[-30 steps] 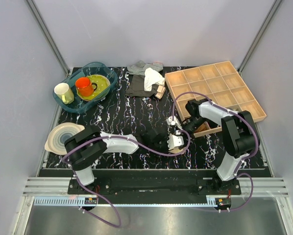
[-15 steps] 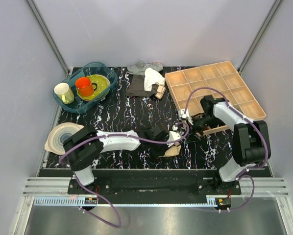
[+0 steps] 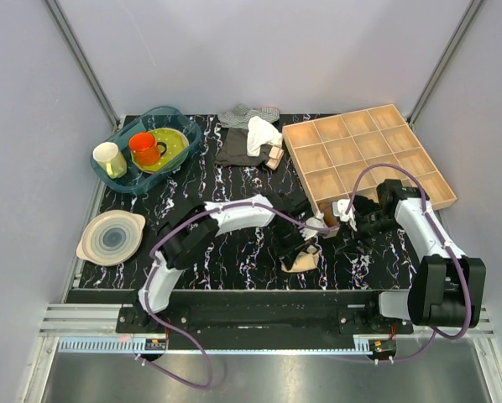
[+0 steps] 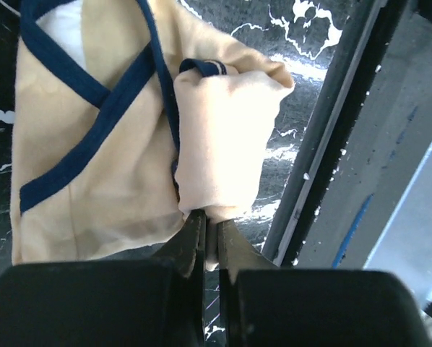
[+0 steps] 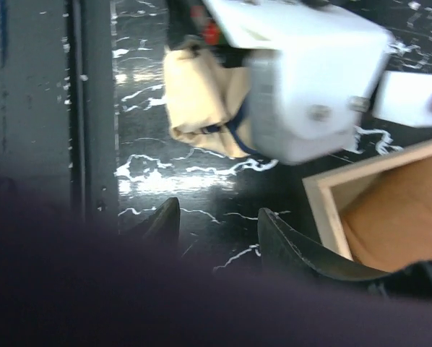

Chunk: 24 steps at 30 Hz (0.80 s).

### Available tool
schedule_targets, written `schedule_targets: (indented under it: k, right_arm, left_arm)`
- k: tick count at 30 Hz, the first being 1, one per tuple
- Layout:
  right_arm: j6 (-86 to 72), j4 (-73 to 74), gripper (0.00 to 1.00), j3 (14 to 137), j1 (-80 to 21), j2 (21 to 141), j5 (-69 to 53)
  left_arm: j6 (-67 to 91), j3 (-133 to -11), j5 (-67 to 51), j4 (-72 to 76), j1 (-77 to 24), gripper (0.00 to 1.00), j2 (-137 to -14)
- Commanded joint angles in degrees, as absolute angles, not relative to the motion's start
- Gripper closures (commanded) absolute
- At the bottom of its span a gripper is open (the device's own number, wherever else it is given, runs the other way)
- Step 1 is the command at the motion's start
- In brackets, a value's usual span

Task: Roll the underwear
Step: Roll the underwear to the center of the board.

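Left gripper pinches one end only, so right gripper should grip the underwear fold's loose, bulging end (image 4: 248, 85) before rolling on.
The underwear (image 3: 301, 260) is pale beige fabric with dark edging and lies near the table's front edge. In the left wrist view it (image 4: 108, 144) lies partly folded, with a rolled fold (image 4: 227, 137) on its right side. My left gripper (image 4: 210, 225) is shut on the near end of that fold; it is also in the top view (image 3: 295, 249). My right gripper (image 5: 217, 217) is open and empty over bare table. It sits to the right of the underwear (image 5: 198, 97), apart from it, and also shows in the top view (image 3: 348, 238).
A wooden compartment tray (image 3: 368, 155) stands at the back right, its corner (image 5: 331, 210) close beside my right gripper. A cloth pile (image 3: 249, 134) lies at the back. A blue bin (image 3: 184, 143) with cups stands back left. A plate (image 3: 110, 237) lies at the left.
My left arm has reached further right and now grips the underwear near the front edge. My right arm has drawn back to the right, away from the underwear.
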State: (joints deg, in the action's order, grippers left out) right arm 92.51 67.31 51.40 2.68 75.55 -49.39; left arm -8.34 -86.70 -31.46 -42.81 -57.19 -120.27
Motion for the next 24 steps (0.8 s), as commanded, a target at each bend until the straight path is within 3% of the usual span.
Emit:
schedule_targets:
  k: [1, 12, 16, 19, 24]
  right_arm:
    - [107.38, 77.33, 0.44, 50.45, 2.55, 73.83, -51.42]
    - [97.57, 72.78, 0.44, 52.21, 2.55, 69.45, -52.47]
    - [102.37, 76.72, 0.32, 51.69, 2.11, 67.59, -53.87]
    - [98.9, 71.31, 0.3, 47.92, -6.47, 66.19, -50.83]
    - [82.55, 50.38, 0.28, 41.76, -25.82, 63.11, -40.45]
  left_arm:
    - [-12.83, -89.29, -37.25, -54.66, -55.55, 1.0, -129.19]
    - [-12.22, -96.5, -44.39, -57.13, -50.72, 1.0, -136.58]
    - [-12.39, -97.47, -44.65, -57.83, -50.1, 1.0, -138.34]
    - [-12.31, -98.0, -45.17, -58.01, -49.75, 1.0, -139.22]
    - [-11.87, -97.91, -45.53, -57.48, -49.48, 1.0, -139.48]
